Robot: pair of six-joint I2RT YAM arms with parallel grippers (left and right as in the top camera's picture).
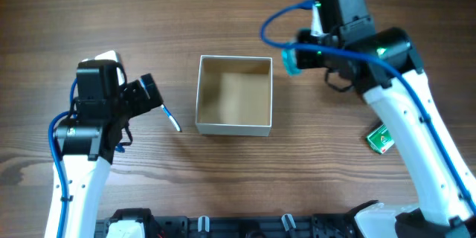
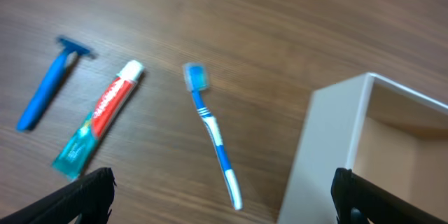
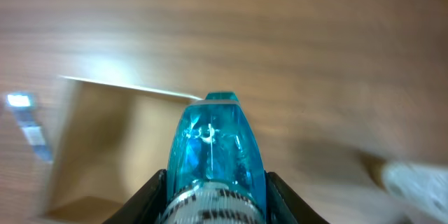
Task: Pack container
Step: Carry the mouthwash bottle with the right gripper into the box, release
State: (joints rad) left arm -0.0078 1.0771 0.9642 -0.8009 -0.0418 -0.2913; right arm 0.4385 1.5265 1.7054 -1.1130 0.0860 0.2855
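The robot's right gripper needs to release the clear blue bottle inside the box [image 1: 215,91] [image 3: 96,134], next to the side of the box nearest the toothbrush.
The container [image 1: 262,129], a square shallow cardboard box with white walls and a tan inside, stands at the table's middle and holds nothing. My right gripper [image 1: 296,58] is shut on a clear blue bottle [image 3: 213,154] and holds it just right of the box's far right corner. My left gripper [image 1: 149,93] is open and empty, left of the box. In the left wrist view a blue-and-white toothbrush [image 2: 212,131], a toothpaste tube [image 2: 99,117] and a blue razor [image 2: 49,82] lie on the table, with the box wall [image 2: 325,154] at the right.
A small green packet [image 1: 381,139] lies on the table at the right, beside the right arm. The toothbrush tip [image 1: 172,120] shows between the left gripper and the box. A black rail runs along the table's front edge.
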